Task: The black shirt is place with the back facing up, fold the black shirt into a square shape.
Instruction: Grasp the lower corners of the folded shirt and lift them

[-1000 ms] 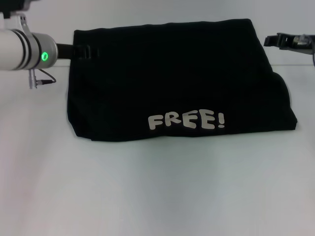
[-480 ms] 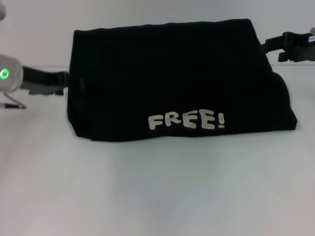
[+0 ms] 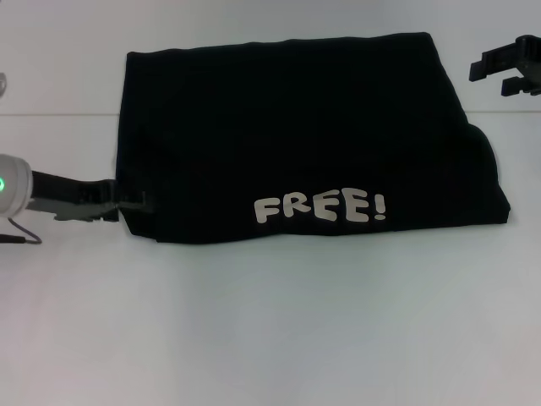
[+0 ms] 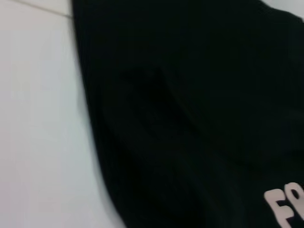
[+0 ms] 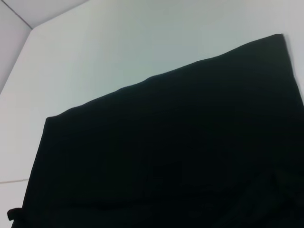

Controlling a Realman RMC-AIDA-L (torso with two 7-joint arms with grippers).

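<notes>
The front corner (image 3: 505,209) of the black shirt, past the exclamation mark of the "FREE!" print, is the next spot my right gripper should move to and close on.
The black shirt (image 3: 296,135) lies folded into a wide rectangle on the white table (image 3: 270,321), with its white "FREE!" print (image 3: 321,208) facing up near the front edge. My left gripper (image 3: 135,203) is low at the shirt's front left corner, touching or almost touching the cloth edge. The left wrist view shows that side of the shirt (image 4: 190,95) close up. My right gripper (image 3: 500,76) hovers open past the shirt's back right corner, apart from the cloth. The right wrist view looks down on the shirt (image 5: 166,156) from above.
The shirt's right side bulges out unevenly at a rounded fold (image 3: 490,169). Bare white tabletop stretches in front of the shirt and on both sides. A seam in the surface (image 3: 51,114) runs behind the left arm.
My left gripper has swung from the shirt's back left corner down to its front left corner. My right gripper has pulled back to the right, away from the back right corner. The shirt has not moved.
</notes>
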